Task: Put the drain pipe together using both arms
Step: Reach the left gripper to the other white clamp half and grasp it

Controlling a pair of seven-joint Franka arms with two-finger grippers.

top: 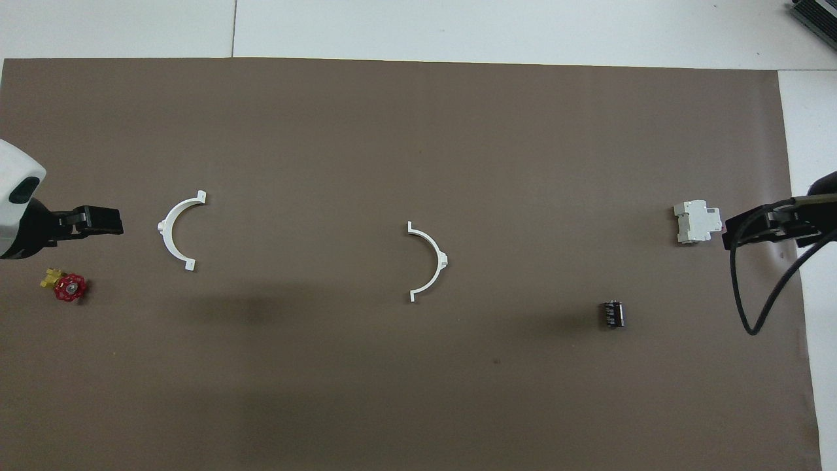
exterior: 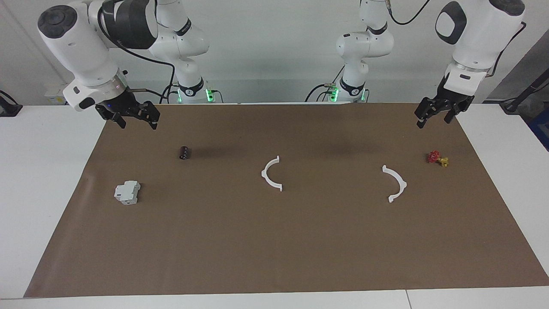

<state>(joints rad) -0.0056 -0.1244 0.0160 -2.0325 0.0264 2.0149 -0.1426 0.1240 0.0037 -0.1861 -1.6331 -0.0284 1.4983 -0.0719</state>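
Note:
I should close my left gripper on the curved middle (top: 165, 226) of the white drain pipe half near the red valve, leaving both ends of the pipe half free.
Two white semicircular drain pipe halves lie flat and apart on the brown mat. One half (exterior: 271, 174) (top: 433, 261) is at the mat's middle. The other half (exterior: 396, 183) (top: 174, 229) lies toward the left arm's end. My left gripper (exterior: 434, 121) (top: 104, 221) hangs open and empty over the mat near the red valve, apart from that half. My right gripper (exterior: 136, 123) (top: 742, 229) hangs open and empty over the mat's edge at the right arm's end, beside the grey-white block.
A grey-white boxy block (exterior: 127, 192) (top: 698, 222) and a small black cylinder (exterior: 185, 152) (top: 613, 314) lie toward the right arm's end. A red and yellow valve (exterior: 437, 158) (top: 65, 286) lies toward the left arm's end. The brown mat (exterior: 274, 249) covers the white table.

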